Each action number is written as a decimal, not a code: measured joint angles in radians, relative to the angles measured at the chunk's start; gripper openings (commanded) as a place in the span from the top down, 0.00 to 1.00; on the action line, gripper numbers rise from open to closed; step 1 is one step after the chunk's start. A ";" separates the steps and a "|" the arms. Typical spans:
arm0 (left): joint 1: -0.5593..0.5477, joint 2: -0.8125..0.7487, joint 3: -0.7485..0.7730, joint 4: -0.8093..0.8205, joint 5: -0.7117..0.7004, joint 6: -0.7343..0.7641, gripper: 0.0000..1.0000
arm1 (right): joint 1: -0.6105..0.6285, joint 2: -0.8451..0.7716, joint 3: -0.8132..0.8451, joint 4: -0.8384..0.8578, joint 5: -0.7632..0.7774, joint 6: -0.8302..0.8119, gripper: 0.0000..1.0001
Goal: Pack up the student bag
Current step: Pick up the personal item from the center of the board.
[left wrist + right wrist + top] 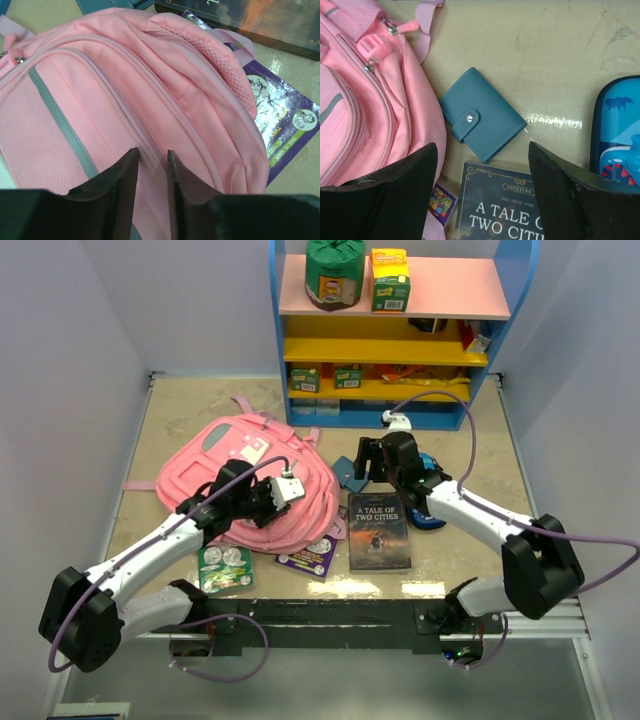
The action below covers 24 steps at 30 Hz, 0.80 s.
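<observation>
The pink bag's front panel sags over the bag's opening. Next, my left gripper pinches the panel's edge (149, 154) and holds it up before the teal wallet goes in.
The student bag (235, 475) is a soft pink backpack lying flat at the table's left centre. My left gripper (280, 505) hovers low over the bag's lower right part. In the left wrist view its fingers (153, 151) stand a narrow gap apart, straddling a zip seam of the bag (150, 90); nothing is clamped. My right gripper (368, 472) is open wide just right of the bag (360, 100). Its tips (482, 145) hang above the top edge of a dark book (505, 205) and a teal wallet (482, 117).
The book (378, 530) lies front centre, with the wallet (347, 475) beyond it. A blue pencil case (430, 490) lies right of them. A purple packet (310, 558) and a green packet (224, 568) lie at the bag's near edge. A blue shelf (390, 330) stands at the back.
</observation>
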 measured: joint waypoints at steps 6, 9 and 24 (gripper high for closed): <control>0.000 -0.016 -0.004 0.020 -0.038 0.015 1.00 | -0.021 0.161 0.034 0.040 -0.011 -0.018 0.17; 0.002 -0.027 -0.004 0.022 -0.068 0.015 1.00 | -0.033 0.219 0.038 0.040 -0.007 -0.027 0.04; -0.022 -0.047 -0.009 -0.008 -0.060 -0.003 0.36 | -0.047 0.250 0.039 0.078 0.012 -0.037 0.02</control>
